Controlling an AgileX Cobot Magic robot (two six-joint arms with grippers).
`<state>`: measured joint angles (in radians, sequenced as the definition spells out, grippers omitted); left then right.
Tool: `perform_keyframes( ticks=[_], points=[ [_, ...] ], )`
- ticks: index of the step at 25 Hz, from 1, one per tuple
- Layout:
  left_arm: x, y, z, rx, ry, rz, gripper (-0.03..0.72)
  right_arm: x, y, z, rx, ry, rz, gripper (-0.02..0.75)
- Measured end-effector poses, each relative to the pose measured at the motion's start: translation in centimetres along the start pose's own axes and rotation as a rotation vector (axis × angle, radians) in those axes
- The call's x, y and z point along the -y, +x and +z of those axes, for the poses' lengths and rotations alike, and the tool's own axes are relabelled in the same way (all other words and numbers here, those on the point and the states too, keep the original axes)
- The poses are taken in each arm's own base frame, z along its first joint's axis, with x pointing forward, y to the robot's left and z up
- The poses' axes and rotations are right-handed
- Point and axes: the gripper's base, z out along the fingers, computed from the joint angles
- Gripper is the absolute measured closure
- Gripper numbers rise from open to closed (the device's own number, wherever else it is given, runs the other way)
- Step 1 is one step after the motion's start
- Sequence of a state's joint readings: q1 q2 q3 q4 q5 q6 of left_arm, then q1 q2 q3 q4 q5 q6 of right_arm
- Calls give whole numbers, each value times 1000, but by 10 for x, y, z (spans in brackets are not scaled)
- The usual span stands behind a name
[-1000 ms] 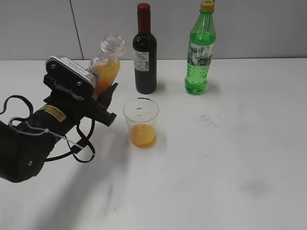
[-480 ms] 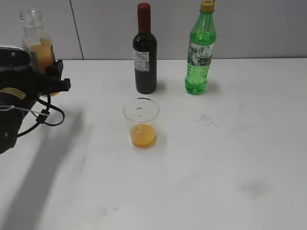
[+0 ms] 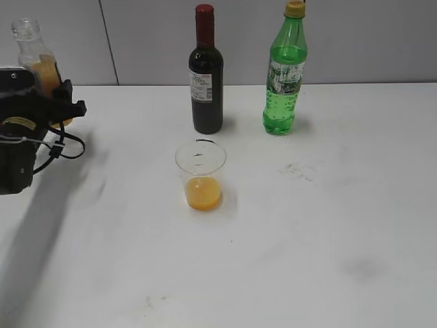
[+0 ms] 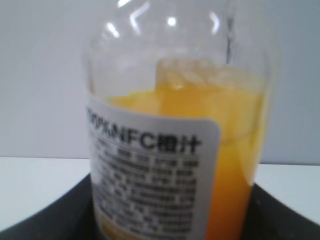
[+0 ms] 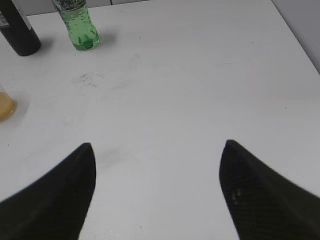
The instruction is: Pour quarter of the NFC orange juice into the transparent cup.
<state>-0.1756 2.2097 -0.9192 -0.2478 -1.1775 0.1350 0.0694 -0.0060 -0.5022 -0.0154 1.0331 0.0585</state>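
Observation:
Next, I put the NFC orange juice bottle down with my left gripper near the table's back edge, level with the wine bottle (image 3: 82, 118).
The NFC orange juice bottle (image 3: 37, 58) stands upright and capless at the far left of the table, held in my left gripper (image 3: 54, 102), which is shut on its body. In the left wrist view the bottle (image 4: 180, 150) fills the frame, its white label facing me and juice up to just above the label. The transparent cup (image 3: 201, 171) stands at mid-table with orange juice in its bottom third; its edge shows in the right wrist view (image 5: 5, 106). My right gripper (image 5: 157, 165) is open and empty above bare table, out of the exterior view.
A dark wine bottle (image 3: 205, 75) and a green soda bottle (image 3: 285, 72) stand at the back of the white table (image 3: 328, 205), behind the cup. Both also show in the right wrist view, wine (image 5: 19, 31) and soda (image 5: 78, 25).
My left gripper has carried the bottle from a tilted pose beside the cup to the far left, turning it upright. The cup and the other bottles have not moved.

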Motion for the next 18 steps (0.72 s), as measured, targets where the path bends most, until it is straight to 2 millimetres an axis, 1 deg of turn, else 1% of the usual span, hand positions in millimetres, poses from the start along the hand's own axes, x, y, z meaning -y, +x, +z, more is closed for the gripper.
perform_keyframes(
  ticks=[4, 6, 10, 14, 18],
  points=[
    [-2, 14, 22, 15, -13, -2, 218, 0, 0, 0, 0, 0, 0, 147],
    [0, 22, 30, 18, -5, 1, 218, 0, 0, 0, 0, 0, 0, 147],
    [6, 27, 45, 27, 25, 8, 218, 0, 0, 0, 0, 0, 0, 147],
    [10, 26, 56, -27, 40, 2, 218, 0, 0, 0, 0, 0, 0, 147],
    [11, 29, 58, -84, 50, 0, 218, 0, 0, 0, 0, 0, 0, 147]
  ],
)
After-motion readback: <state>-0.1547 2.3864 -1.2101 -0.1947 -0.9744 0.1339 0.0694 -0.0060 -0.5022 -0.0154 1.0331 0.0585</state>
